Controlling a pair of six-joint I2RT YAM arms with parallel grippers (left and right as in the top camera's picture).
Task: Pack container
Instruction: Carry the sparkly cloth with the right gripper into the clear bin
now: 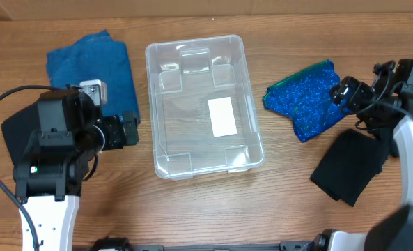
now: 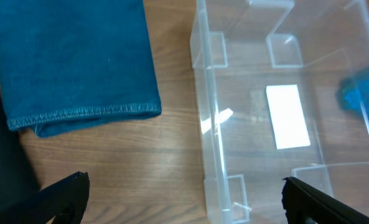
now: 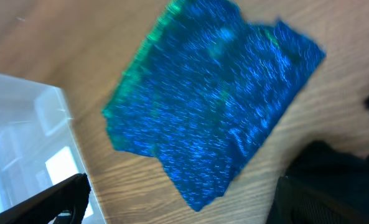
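Observation:
Next, I close my right gripper on the shiny blue cloth's far end [image 1: 329,100] [image 3: 271,48], the one that points away from the clear plastic container.
The clear plastic container [image 1: 161,104] stands in the middle of the table with a white label on its bottom and nothing else inside. It also shows in the left wrist view [image 2: 212,112] and at the left edge of the right wrist view [image 3: 28,130]. My left gripper [image 1: 131,130] is open and empty, just left of the container, with its fingers [image 2: 184,199] spread over the bare wood and the container's near corner. My right gripper [image 1: 345,92] is open and empty, above the right edge of a shiny blue cloth [image 1: 305,97], which lies in the middle of the right wrist view [image 3: 215,99].
A folded blue denim cloth [image 1: 95,66] lies at the back left, also in the left wrist view [image 2: 72,56]. A black cloth [image 1: 351,167] lies at the right front, below the shiny blue one. Another dark cloth [image 1: 14,136] lies under the left arm.

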